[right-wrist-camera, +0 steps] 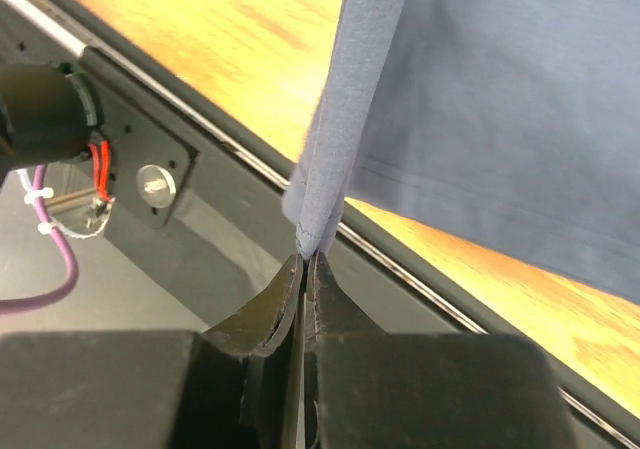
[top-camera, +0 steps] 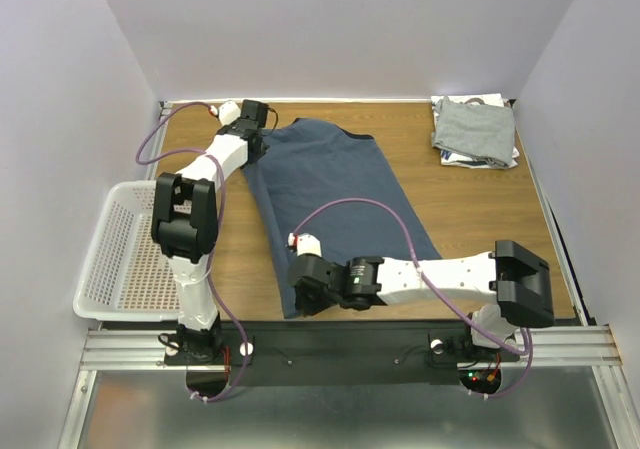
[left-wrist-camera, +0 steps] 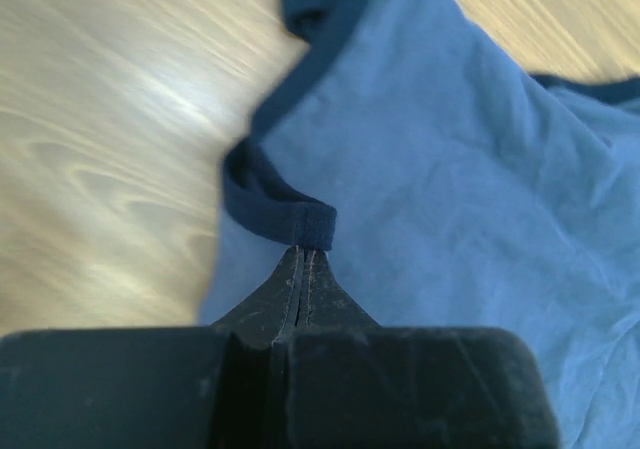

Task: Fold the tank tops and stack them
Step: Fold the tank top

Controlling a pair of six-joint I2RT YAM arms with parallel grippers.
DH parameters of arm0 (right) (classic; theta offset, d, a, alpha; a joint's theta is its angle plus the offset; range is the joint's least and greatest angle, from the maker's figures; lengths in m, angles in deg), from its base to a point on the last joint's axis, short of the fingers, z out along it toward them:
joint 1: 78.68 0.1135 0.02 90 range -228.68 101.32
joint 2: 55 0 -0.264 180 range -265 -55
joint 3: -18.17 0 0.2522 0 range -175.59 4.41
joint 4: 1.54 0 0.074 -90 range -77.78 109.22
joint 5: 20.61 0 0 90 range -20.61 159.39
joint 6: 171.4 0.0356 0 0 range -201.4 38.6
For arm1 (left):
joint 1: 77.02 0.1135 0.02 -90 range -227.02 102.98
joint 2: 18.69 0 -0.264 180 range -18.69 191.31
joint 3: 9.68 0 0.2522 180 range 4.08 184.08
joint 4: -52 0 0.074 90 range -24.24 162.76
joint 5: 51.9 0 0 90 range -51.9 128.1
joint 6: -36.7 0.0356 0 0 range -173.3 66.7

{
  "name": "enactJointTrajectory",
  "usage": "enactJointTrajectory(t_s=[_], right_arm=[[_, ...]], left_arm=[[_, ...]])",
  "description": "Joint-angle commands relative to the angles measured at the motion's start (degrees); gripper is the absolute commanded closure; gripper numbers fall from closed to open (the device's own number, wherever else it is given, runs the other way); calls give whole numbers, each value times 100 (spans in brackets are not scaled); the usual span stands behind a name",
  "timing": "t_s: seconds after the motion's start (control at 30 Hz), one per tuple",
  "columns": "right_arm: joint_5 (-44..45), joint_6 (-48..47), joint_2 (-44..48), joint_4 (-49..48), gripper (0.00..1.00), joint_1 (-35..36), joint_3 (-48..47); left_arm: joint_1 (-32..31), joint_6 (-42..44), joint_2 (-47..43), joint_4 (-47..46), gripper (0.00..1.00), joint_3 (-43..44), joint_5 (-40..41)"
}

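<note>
The robot's right gripper needs to let go of the hem corner farther in along the slate-blue tank top's (top-camera: pixel 354 295) (right-wrist-camera: pixel 500 247) near hem.
A slate-blue tank top (top-camera: pixel 330 199) lies spread out along a diagonal on the wooden table, neckline toward the back. My left gripper (top-camera: pixel 260 147) is at its far left corner and is shut on a dark navy shoulder strap (left-wrist-camera: pixel 290 219); in the left wrist view the jaws (left-wrist-camera: pixel 303 254) pinch the strap's loop over the blue cloth (left-wrist-camera: pixel 450 169). My right gripper (top-camera: pixel 300 294) is at the near hem, shut on the hem corner (right-wrist-camera: pixel 325 189), which hangs bunched from the pressed jaws (right-wrist-camera: pixel 310 257) above the table's front edge. Folded grey and white tank tops (top-camera: pixel 475 131) lie stacked at the back right.
A white plastic mesh basket (top-camera: pixel 125 254) hangs off the table's left edge beside the left arm. A black mounting rail (top-camera: pixel 350 344) runs along the near edge under the right gripper. Grey walls close in the back and both sides.
</note>
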Motion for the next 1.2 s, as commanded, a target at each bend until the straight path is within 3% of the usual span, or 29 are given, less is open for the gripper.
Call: enactJointTrajectory(t_s=[0.0,0.77,1.17], right_arm=[[224,169,434,-162,100,-148,396],[646,416,1358,-179,99,-737,1767],[761,530,1481,-179,99,-860,2110]], left_arm=[[-186,-191,300,38,100,513,204],[-757,-297,1258,302,100,1577,195],[-854,-261,1451,276,100,1683,98]])
